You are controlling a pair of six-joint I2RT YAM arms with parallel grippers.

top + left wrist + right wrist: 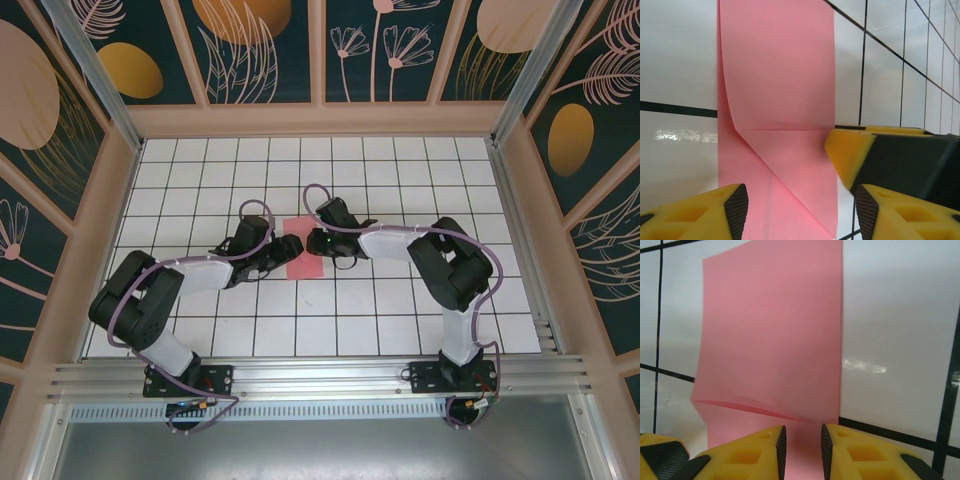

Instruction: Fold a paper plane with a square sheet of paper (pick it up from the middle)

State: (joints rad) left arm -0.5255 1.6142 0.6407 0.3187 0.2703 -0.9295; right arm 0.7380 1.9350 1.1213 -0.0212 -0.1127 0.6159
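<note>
The top layer of the folded paper has a bulging crease across it, so I should first use my left gripper to lift the paper by the top layer's loose edge and lay it down flat.
The salmon-pink sheet of paper (304,263) lies flat on the white grid table, folded to a narrow strip about one tile wide. In the left wrist view the paper (780,75) shows a diagonal fold and a crease across it. My left gripper (800,206) hovers over its left edge with jaws wide apart and nothing between them. A yellow finger (850,152) of the right gripper rests at the paper's right edge. My right gripper (803,446) stands low over the paper (770,330), jaws a narrow gap apart, a raised curl of paper just ahead. Both grippers (290,247) (316,241) meet at the strip.
The white tiled table (380,320) is boxed in by pink-framed patterned walls (320,118). An aluminium rail (320,375) runs along the near edge by the arm bases. The left gripper's finger (662,455) shows at the bottom left of the right wrist view.
</note>
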